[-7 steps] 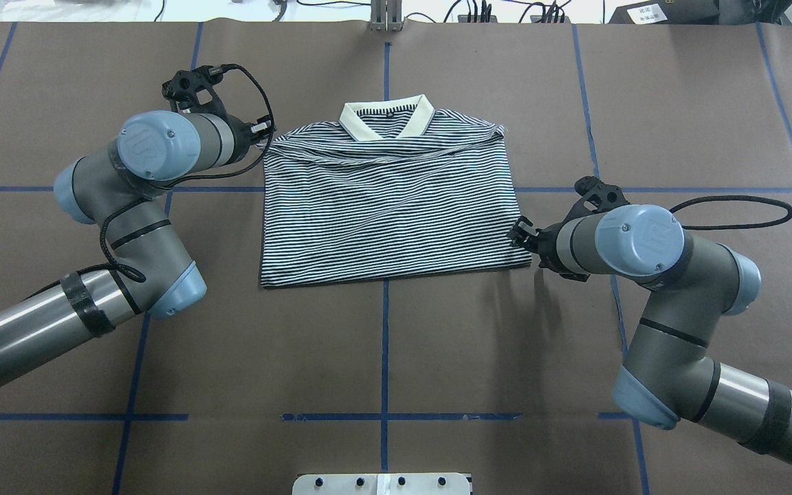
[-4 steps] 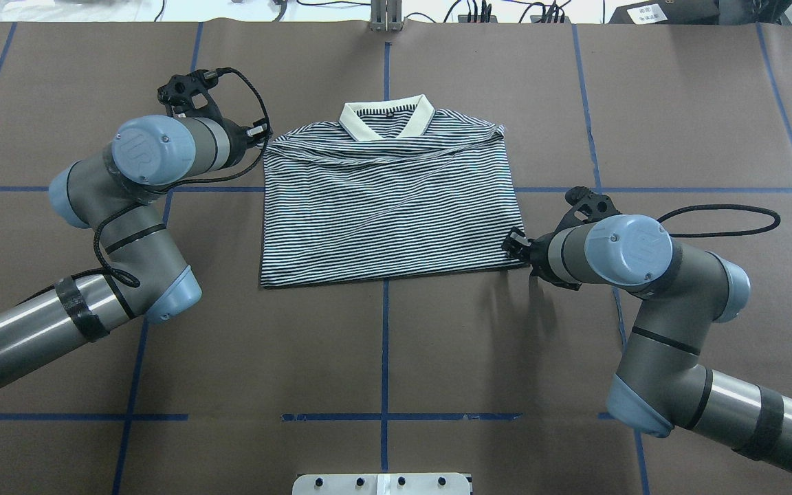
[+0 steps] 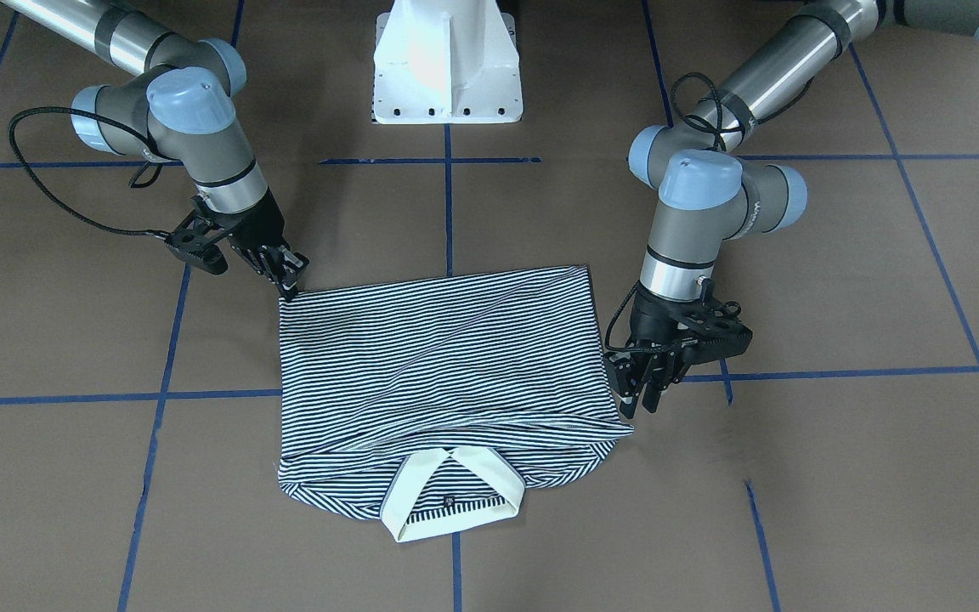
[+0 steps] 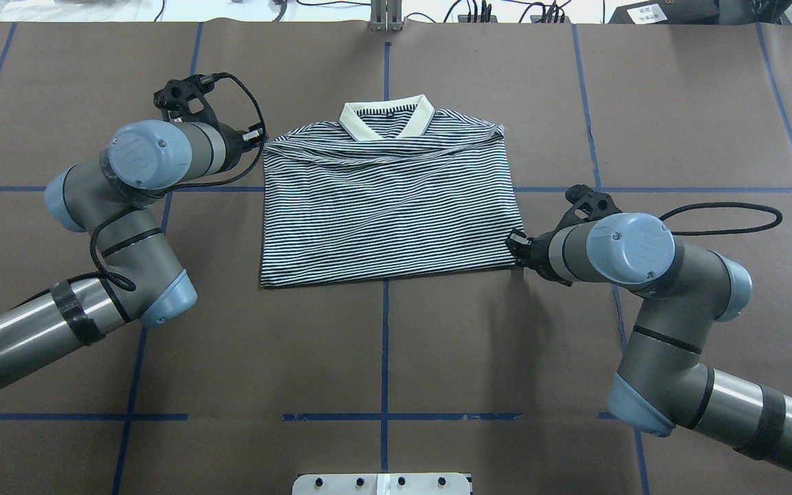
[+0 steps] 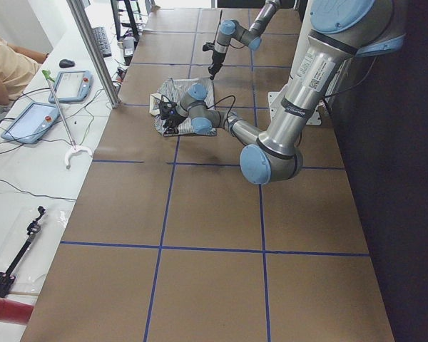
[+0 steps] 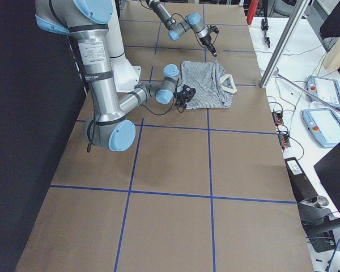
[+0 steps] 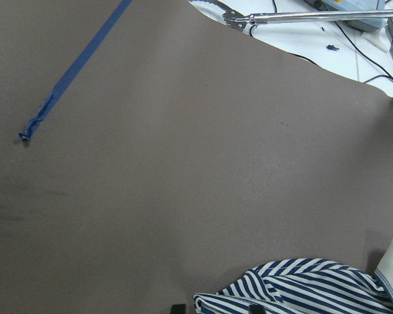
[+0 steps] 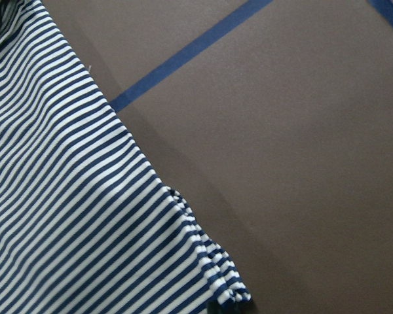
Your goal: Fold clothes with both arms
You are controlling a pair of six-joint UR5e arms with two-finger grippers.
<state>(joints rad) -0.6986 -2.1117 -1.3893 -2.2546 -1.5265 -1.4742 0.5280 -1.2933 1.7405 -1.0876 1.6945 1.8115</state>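
Note:
My right gripper is going to let go of the striped polo shirt so that it rests on the brown table (image 8: 268,140) in front of the white pedestal base.
The striped polo shirt (image 4: 382,206) lies folded flat on the brown table, with its cream collar (image 4: 386,118) at the far side. My left gripper (image 4: 256,135) is at the shirt's far left corner. In the front view (image 3: 640,406) its fingers stand slightly apart, and the left wrist view shows the shirt's corner (image 7: 301,288) between the fingertips. My right gripper (image 4: 514,244) is at the near right corner, low on the table, and also shows in the front view (image 3: 290,287). It looks shut on the puckered hem corner (image 8: 223,281).
The white pedestal base (image 3: 447,59) stands at the near table edge. Blue tape lines (image 4: 386,344) cross the brown table cover. Cables and gear line the far edge (image 4: 506,10). A side table with tablets (image 5: 28,121) and a person is past the far edge.
My right gripper has moved down and in onto the shirt's near right corner. My left arm has shifted slightly and its gripper is drawing back from the far left corner. The shirt has not moved.

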